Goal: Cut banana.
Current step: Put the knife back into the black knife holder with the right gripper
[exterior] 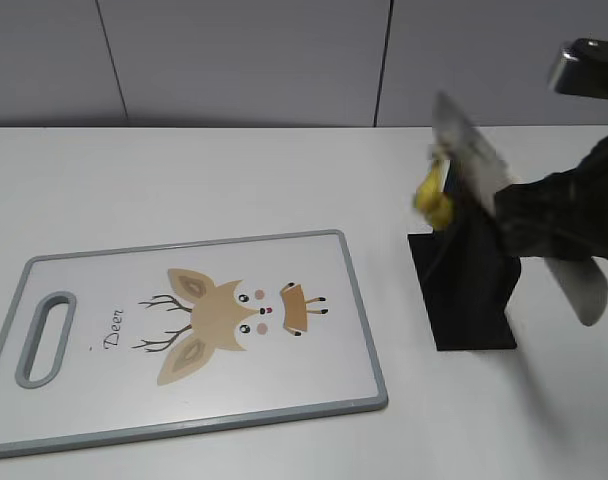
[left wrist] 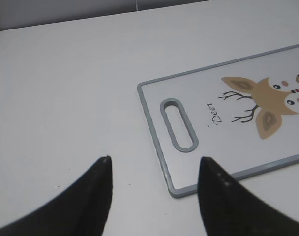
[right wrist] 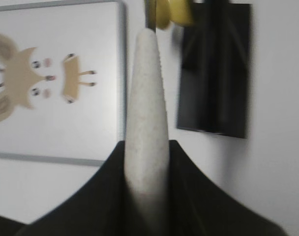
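The robot's right gripper will set the knife down in the top slot of the black knife stand (exterior: 501,235) (right wrist: 216,105).
My right gripper (exterior: 549,215) is shut on a knife with a pale grey handle (exterior: 582,285). Its blurred blade (exterior: 471,150) points up and to the left above the black knife stand (exterior: 464,290). In the right wrist view the handle (right wrist: 147,98) stands between the jaws (right wrist: 147,143). A small yellow shape, apparently the banana (exterior: 434,203), sits beside the blade at the stand's far edge, and it shows at the top of the right wrist view (right wrist: 174,12). My left gripper (left wrist: 154,164) is open and empty over bare table.
A white cutting board (exterior: 104,410) with a grey rim and a deer picture lies left of the stand. In the left wrist view the cutting board's handle slot (left wrist: 178,124) lies just ahead of the jaws. A grey wall runs behind the table.
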Available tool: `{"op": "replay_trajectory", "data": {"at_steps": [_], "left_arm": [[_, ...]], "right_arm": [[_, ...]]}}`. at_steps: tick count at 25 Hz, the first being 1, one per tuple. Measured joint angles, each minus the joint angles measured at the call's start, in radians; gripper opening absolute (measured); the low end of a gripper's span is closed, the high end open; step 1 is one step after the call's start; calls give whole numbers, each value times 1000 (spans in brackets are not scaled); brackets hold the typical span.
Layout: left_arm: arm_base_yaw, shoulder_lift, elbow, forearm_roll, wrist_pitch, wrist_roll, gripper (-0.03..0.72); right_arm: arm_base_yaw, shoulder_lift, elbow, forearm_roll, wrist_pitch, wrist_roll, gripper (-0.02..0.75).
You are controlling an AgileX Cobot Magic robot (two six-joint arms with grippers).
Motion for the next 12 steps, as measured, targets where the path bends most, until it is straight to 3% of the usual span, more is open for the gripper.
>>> {"op": "replay_trajectory", "data": {"at_steps": [2, 4, 12], "left_arm": [[0, 0, 0, -1, 0, 0, 528], [0, 0, 0, 2, 0, 0, 528], [1, 0, 0, 1, 0, 0, 528]], "right_arm": [[11, -2, -7, 108, -20, -82, 173], [11, -2, -7, 124, -26, -108, 173], [11, -23, -5, -90, 55, 104, 173]]}}
